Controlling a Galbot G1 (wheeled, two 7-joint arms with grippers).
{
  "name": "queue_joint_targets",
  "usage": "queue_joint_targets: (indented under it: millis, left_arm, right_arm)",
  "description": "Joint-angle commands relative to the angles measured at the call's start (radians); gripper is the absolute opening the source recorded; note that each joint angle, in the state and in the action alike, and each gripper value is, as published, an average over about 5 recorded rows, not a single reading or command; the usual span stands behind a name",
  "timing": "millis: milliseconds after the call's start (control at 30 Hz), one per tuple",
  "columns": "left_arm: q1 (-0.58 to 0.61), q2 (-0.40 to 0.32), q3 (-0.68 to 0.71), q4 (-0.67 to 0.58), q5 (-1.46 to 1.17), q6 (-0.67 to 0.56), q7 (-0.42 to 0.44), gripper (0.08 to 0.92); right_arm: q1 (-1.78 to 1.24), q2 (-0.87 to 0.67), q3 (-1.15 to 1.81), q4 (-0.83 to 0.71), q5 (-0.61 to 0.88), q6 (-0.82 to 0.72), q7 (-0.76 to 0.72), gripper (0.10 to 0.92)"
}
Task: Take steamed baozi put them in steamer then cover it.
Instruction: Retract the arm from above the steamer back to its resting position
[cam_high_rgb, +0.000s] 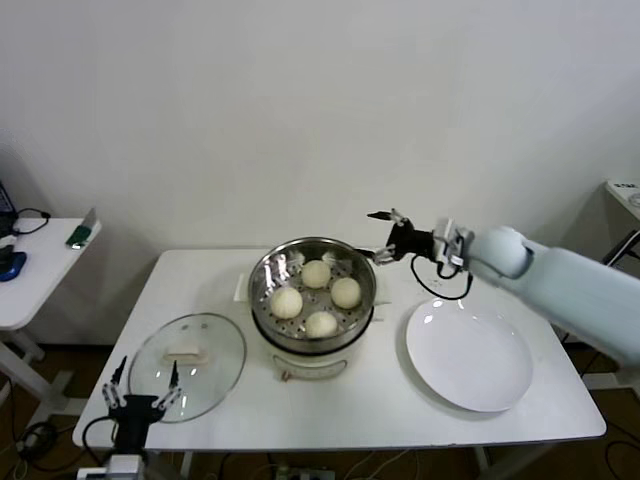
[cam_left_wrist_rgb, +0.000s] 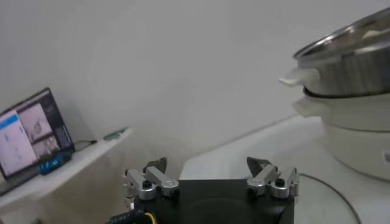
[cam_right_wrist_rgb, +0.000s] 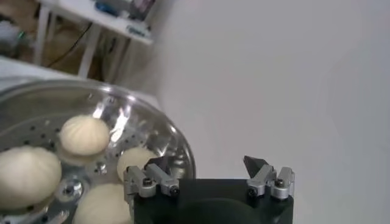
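Note:
The steamer needs covering, so the pale handle (cam_high_rgb: 187, 355) of the glass cover is the next place my left gripper will go to and close on.
Several cream-white steamed baozi (cam_high_rgb: 316, 273) (cam_right_wrist_rgb: 84, 135) lie on the perforated tray inside the steel steamer (cam_high_rgb: 350, 258) (cam_left_wrist_rgb: 344, 58) at the table's middle. The glass cover (cam_high_rgb: 188, 364) with its pale handle lies flat on the table to the left of the steamer. My right gripper (cam_high_rgb: 381, 235) (cam_right_wrist_rgb: 208, 163) hovers just past the steamer's back right rim, open and empty. My left gripper (cam_high_rgb: 141, 380) (cam_left_wrist_rgb: 209, 166) stands open and empty at the table's front left corner, at the cover's near edge.
An empty white plate (cam_high_rgb: 469, 355) lies to the right of the steamer. A side table (cam_high_rgb: 40, 262) with small devices stands to the far left, and a laptop (cam_left_wrist_rgb: 33, 135) shows in the left wrist view. A white wall is behind the table.

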Motion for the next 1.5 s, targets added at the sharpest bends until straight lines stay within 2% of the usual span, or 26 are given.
queue_joint_targets:
  millis: [33, 233, 433, 667, 867, 1133, 1500]
  left_arm:
    - [-0.020, -0.007, -0.012, -0.035, 0.120, -0.004, 0.003, 0.823]
    - [-0.027, 0.008, -0.034, -0.032, 0.325, 0.002, 0.030, 0.823]
    - [-0.013, 0.029, -0.066, -0.069, 0.726, 0.030, 0.074, 0.823]
    - [-0.003, 0.057, -0.039, -0.084, 1.093, 0.094, 0.102, 0.823]
    - [-0.042, 0.073, 0.017, -0.006, 1.187, 0.123, 0.102, 0.823]
    - [-0.097, 0.062, 0.052, 0.104, 1.247, 0.094, 0.125, 0.823]
    - [-0.218, 0.033, 0.076, 0.270, 1.249, 0.068, 0.038, 0.823]
  right_arm:
    - [-0.822, -0.076, 0.865, 0.137, -0.158, 0.057, 0.107, 0.823]
    - [-1.055, 0.038, 1.093, 0.169, -0.223, 0.048, 0.113, 0.823]
    - [-1.203, 0.226, 1.274, 0.190, -0.238, 0.011, 0.125, 0.823]
    - [-1.307, 0.357, 1.385, 0.214, -0.276, -0.012, 0.123, 0.823]
    - [-1.344, 0.392, 1.422, 0.196, -0.312, -0.007, 0.122, 0.823]
    - [-1.359, 0.402, 1.439, 0.183, -0.339, -0.003, 0.120, 0.823]
    - [-1.349, 0.411, 1.434, 0.159, -0.369, 0.003, 0.118, 0.823]
